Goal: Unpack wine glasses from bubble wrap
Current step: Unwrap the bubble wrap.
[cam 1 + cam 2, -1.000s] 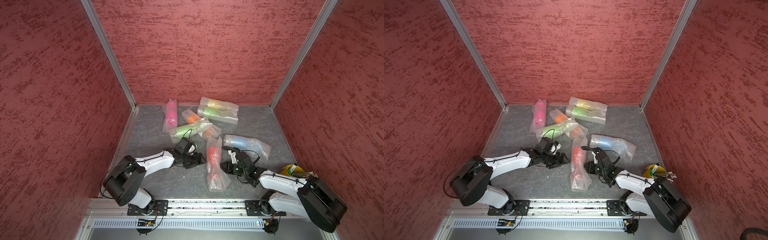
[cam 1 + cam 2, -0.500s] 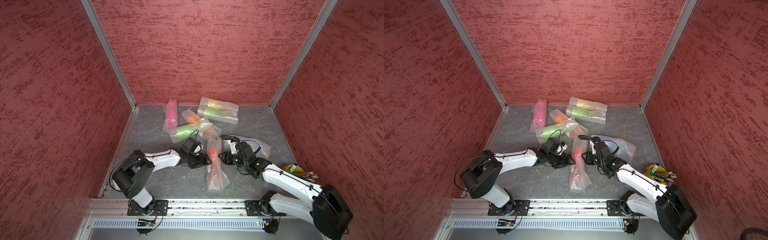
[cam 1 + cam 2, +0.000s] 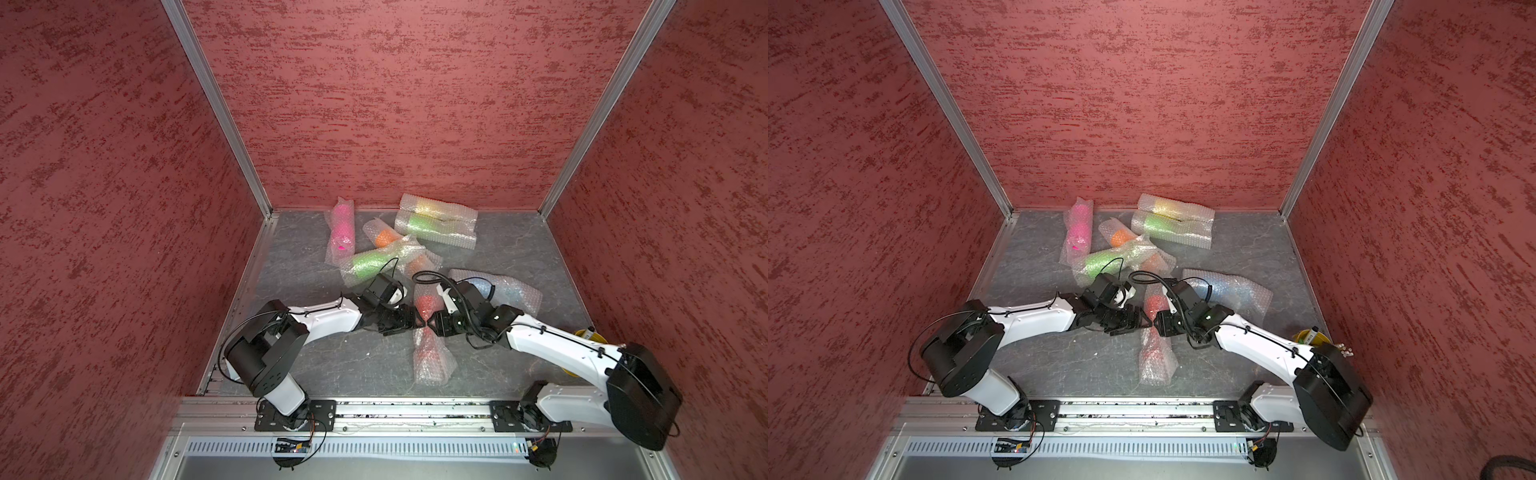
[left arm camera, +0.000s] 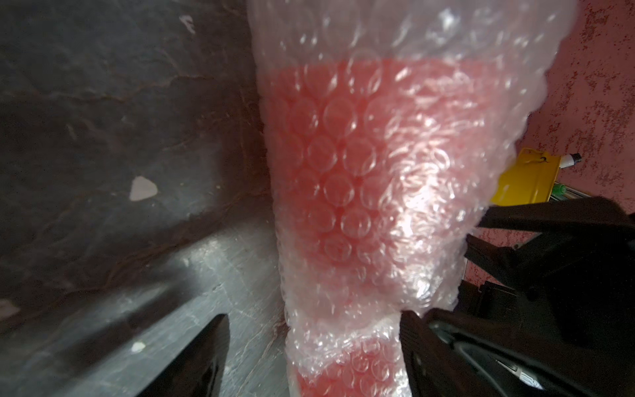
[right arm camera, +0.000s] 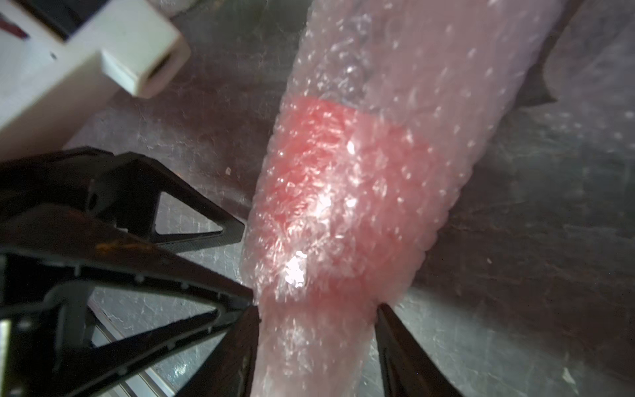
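My right gripper straddles the wrapped red wine glass's whole narrow middle, so it should pinch just the outer bubble wrap [image 5: 374, 291] and pull that away.
A red wine glass [image 3: 424, 303] lies on the grey floor inside a bubble wrap sleeve [image 3: 432, 361]. In both top views my two grippers meet at its middle from opposite sides. The left gripper [image 3: 415, 322] [image 4: 312, 314] is open, with the wrapped glass [image 4: 343, 178] between its fingers and against only one of them. The right gripper [image 3: 430, 324] [image 5: 316, 307] is open and straddles the narrow part of the sleeve [image 5: 343, 192], which fills the gap between its fingers. Several more wrapped wine glasses lie behind: pink [image 3: 343, 226], orange [image 3: 384, 237], light green [image 3: 368, 262] and blue [image 3: 478, 286].
Another green wrapped glass [image 3: 419, 224] and a yellow one [image 3: 428, 205] lie by the back wall. A yellow cup of utensils [image 3: 586, 332] stands at the right wall behind my right arm. Red walls enclose three sides and a metal rail [image 3: 395, 409] runs along the front.
Both arms have reached in to the red wrapped glass. The right gripper came left from beside the blue bundle and opened its jaws. The left gripper slid right, staying open.
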You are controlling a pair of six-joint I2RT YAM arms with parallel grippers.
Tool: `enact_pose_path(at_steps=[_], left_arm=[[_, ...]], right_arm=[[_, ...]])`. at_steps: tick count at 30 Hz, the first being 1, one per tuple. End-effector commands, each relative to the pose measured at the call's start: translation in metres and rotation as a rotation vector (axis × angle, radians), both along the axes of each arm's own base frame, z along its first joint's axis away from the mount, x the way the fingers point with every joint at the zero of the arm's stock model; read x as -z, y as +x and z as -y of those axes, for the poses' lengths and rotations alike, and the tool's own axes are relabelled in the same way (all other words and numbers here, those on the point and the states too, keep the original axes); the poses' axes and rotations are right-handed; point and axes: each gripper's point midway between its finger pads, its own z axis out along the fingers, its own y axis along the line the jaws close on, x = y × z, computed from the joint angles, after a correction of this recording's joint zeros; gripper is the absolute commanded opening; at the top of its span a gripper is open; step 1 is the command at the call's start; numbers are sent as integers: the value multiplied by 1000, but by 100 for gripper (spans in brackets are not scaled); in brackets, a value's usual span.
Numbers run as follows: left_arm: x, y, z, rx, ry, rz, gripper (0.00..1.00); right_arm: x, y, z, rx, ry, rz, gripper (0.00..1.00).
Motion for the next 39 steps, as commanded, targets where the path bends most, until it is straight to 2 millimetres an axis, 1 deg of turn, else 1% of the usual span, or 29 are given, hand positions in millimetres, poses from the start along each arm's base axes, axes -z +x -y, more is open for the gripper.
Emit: enact_pose_path(at_steps=[1, 3, 5, 7, 8, 10, 12, 15, 17, 19, 22, 26, 29, 33, 36, 39], left_arm=[[-1, 5, 8, 12, -10, 11, 79], [0, 5, 8, 13, -7, 8, 79], [1, 6, 8, 11, -4, 10, 79], [3, 7, 7, 6, -1, 9, 79], [3, 7, 7, 5, 0, 10, 79], [4, 7, 8, 5, 0, 6, 79], [4, 8, 8, 3, 3, 3, 79], [2, 7, 8, 5, 3, 2, 79], [-4, 7, 7, 4, -1, 16, 79], [-10, 8, 3, -2, -3, 27, 79], [-21, 9, -3, -7, -8, 43, 80], [-39, 11, -14, -27, -17, 71, 85], [-49, 11, -18, -25, -34, 81, 87], [-53, 8, -15, 2, -47, 75, 87], [-50, 6, -11, 13, -57, 60, 85], [-47, 1, -3, 38, -76, 42, 83]], right_arm=[[-12, 6, 0, -3, -47, 49, 59], [-13, 6, -2, -12, -55, 55, 63], [-10, 5, -5, -25, -73, 51, 64], [-3, 4, -5, -28, -94, 45, 64], [1, 4, -4, -27, -109, 42, 62], [6, 4, -1, -19, -131, 45, 54], [8, 5, 4, -4, -147, 57, 39], [4, 7, 6, 9, -144, 79, 24], [0, 8, 7, 17, -137, 92, 15], [-3, 10, 7, 26, -129, 107, 8], [-11, 13, 5, 38, -94, 132, 4], [-20, 14, -1, 49, -29, 155, 0], [-29, 14, -7, 55, 45, 170, 0], [-35, 12, -13, 56, 118, 186, 0], [-33, 11, -15, 54, 139, 184, 0], [-32, 10, -16, 54, 154, 181, 0]])
